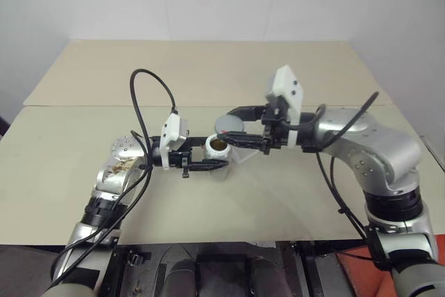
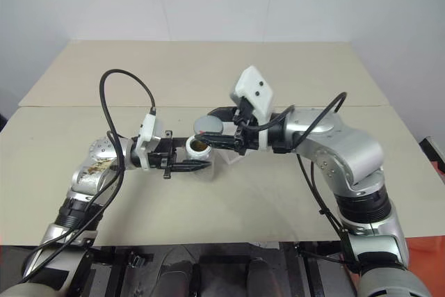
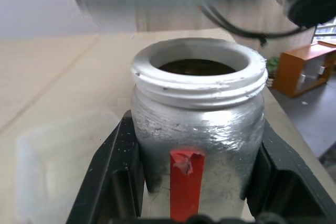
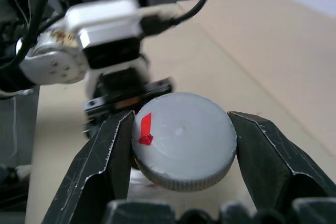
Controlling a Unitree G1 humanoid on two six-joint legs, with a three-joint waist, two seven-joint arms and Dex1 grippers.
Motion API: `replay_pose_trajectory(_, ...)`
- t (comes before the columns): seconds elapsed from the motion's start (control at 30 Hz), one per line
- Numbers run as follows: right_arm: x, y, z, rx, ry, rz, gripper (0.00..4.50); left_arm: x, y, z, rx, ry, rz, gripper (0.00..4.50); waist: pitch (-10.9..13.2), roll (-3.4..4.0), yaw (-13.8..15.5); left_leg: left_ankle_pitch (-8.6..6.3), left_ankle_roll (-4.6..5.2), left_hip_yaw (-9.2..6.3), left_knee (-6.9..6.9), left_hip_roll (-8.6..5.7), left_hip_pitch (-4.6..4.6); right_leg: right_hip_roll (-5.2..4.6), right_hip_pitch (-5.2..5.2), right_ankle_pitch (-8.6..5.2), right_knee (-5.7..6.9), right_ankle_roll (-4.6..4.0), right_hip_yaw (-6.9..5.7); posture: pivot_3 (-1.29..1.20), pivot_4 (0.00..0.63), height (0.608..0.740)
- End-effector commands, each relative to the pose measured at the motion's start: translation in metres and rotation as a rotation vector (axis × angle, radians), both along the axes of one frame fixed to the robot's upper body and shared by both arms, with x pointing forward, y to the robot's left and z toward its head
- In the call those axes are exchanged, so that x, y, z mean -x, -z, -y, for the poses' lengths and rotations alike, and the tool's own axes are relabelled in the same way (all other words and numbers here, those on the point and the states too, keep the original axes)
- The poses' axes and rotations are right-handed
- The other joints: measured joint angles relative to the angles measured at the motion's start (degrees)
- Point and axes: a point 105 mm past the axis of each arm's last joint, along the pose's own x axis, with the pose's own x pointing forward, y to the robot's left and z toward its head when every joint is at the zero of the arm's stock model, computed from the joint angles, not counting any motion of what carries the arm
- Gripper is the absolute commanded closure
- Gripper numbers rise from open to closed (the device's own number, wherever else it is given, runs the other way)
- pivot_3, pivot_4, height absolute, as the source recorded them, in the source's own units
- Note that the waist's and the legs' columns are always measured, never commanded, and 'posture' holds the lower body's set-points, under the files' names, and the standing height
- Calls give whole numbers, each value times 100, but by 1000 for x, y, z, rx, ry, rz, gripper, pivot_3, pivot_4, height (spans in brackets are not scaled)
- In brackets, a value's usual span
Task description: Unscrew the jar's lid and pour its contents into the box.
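Next, my right gripper sets the grey lid down and lets go of it on the bare table (image 1: pixel 288 150) next to the clear box, toward my right gripper's arm.
My left gripper (image 1: pixel 214 155) is shut on the jar (image 1: pixel 217 147), held upright above the table. The jar (image 3: pixel 197 124) has a red stripe on its label and an open threaded mouth. Dark brown contents (image 3: pixel 197 67) show inside. The grey lid (image 1: pixel 229 126) is off the jar, a little above and behind its mouth. My right gripper (image 4: pixel 181 135) is shut on the lid (image 4: pixel 184 140), which bears a small red mark, one black finger on each side. The clear box (image 3: pixel 55 156) lies on the table beside and below the jar.
The beige table (image 1: pixel 208 74) runs wide behind and to both sides of the arms, with a seam across it. Black cables loop above my left wrist (image 1: pixel 149 88). A wooden shelf (image 3: pixel 304 69) stands on the floor beyond the table edge.
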Motion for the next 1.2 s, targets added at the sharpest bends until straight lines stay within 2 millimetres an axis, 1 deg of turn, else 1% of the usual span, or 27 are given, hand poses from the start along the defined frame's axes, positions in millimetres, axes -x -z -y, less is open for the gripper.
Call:
replay_pose_trajectory(0.03, -4, -26, 17, -41, 60, 116, 1738, 3, -15, 2, 25, 18, 69, 2470, 0, 0, 23, 0, 0, 0, 1, -1, 0, -1, 1, 0, 1, 0, -1, 0, 150, 740)
replay_pose_trajectory(0.1, -12, -25, 32, -31, 142, 179, 1738, -2, -22, 1, 56, -11, 76, 2470, 0, 0, 36, 0, 0, 0, 1, -1, 0, -2, 2, 0, 0, 0, -1, 0, 150, 740)
replay_pose_trajectory(0.13, -18, -21, 44, -32, 211, 211, 1738, -4, -27, -2, 75, -30, 77, 2470, 0, 0, 43, 0, 0, 0, 1, -1, 0, -1, 2, 0, -3, 0, -2, 0, 150, 740)
replay_pose_trajectory(0.2, -26, -12, 65, -36, 321, 212, 1738, -6, -34, -7, 100, -48, 73, 2470, 0, 0, 54, 0, 0, -1, 1, -1, -5, -1, 2, 0, -6, 0, -5, 0, 150, 740)
replay_pose_trajectory(0.23, -28, -4, 77, -30, 380, 199, 1738, -6, -37, -11, 108, -55, 73, 2470, 0, 0, 53, 0, 0, -1, 1, -2, -8, -2, 0, 0, -5, 1, -5, 0, 150, 740)
replay_pose_trajectory(0.3, -30, 10, 94, -26, 460, 174, 1738, -6, -40, -17, 112, -77, 76, 2470, 0, 0, 45, 0, 0, 0, 2, -2, -9, -2, -2, 0, -3, 0, -4, 0, 150, 740)
replay_pose_trajectory(0.4, -31, 40, 120, -82, 578, 120, 1738, -11, -46, -25, 125, -132, 89, 2470, 0, 0, 43, 0, 0, -1, 0, 0, -6, 0, -2, 0, -1, 0, -3, 0, 150, 740)
replay_pose_trajectory(0.43, -31, 48, 124, -92, 601, 112, 1738, -12, -48, -26, 131, -141, 89, 2470, 0, 0, 41, 0, 0, -1, 0, 0, -4, 0, 1, 0, -3, 0, -4, 0, 150, 740)
replay_pose_trajectory(0.47, -32, 60, 127, -97, 616, 84, 1738, -13, -49, -26, 136, -149, 90, 2470, 0, 0, 23, 0, 0, -1, 0, -1, -3, 0, 3, 0, -2, 0, -3, 0, 150, 740)
replay_pose_trajectory(0.57, -43, 92, 133, -103, 702, 17, 1738, -13, -50, -21, 146, -153, 90, 2470, 0, 0, -19, 0, 0, 3, 0, -1, 10, 0, 9, 0, 0, 1, 3, 0, 150, 740)
replay_pose_trajectory(0.63, -51, 103, 134, -76, 743, 5, 1738, -12, -49, -19, 146, -154, 89, 2470, 0, 0, -25, 0, 0, 5, -2, 0, 13, 2, 8, 0, 3, 0, 6, 0, 150, 740)
replay_pose_trajectory(0.73, -60, 118, 136, 22, 786, 23, 1738, -11, -46, -19, 140, -165, 84, 2470, 0, 0, -32, 0, 0, 7, -6, 0, 11, 2, 3, 0, 2, 0, 8, 0, 150, 740)
replay_pose_trajectory(0.83, -59, 121, 133, 12, 765, 8, 1738, -11, -43, -19, 138, -176, 84, 2470, 0, 1, -17, 0, 0, 7, -6, -1, 9, 1, 3, 0, -1, 0, 8, 0, 150, 740)
replay_pose_trajectory(0.87, -58, 122, 132, 4, 760, -3, 1030, -11, -42, -18, 140, -184, 87, 2470, 0, 1, -12, 0, 0, 7, -5, -1, 8, 1, 3, 0, -2, 0, 8, 0, 150, 740)
replay_pose_trajectory(0.9, -57, 123, 132, 5, 753, -8, 871, -12, -41, -17, 141, -191, 89, 2470, 0, 1, -2, 0, 0, 7, -5, -1, 8, 1, 4, 0, -2, 0, 8, 0, 150, 740)
replay_pose_trajectory(0.97, -52, 123, 129, 17, 716, -14, 207, -14, -42, -17, 150, -214, 93, 2470, 0, 1, 18, 0, 0, 6, -3, -2, 10, 0, 7, 0, 0, 0, 7, 0, 150, 740)
replay_pose_trajectory(1.0, -50, 121, 128, 24, 702, -9, 19, -15, -42, -18, 152, -224, 95, 2470, 0, 0, 20, 0, 0, 6, -3, -2, 10, 0, 8, 0, 0, 0, 7, 0, 150, 740)
replay_pose_trajectory(1.13, -41, 103, 131, 44, 656, 31, 19, -27, -45, -21, 133, -289, 145, 2470, 0, 1, 5, 0, 0, 6, -3, -2, 9, 0, 7, 0, -2, 0, 7, 0, 150, 740)
replay_pose_trajectory(1.2, -33, 86, 127, 17, 601, 35, 19, -37, -50, -23, 94, -345, 215, 2470, 0, 0, 11, 0, 0, 5, -3, -2, 10, 1, 7, 0, 0, 0, 7, 0, 150, 740)
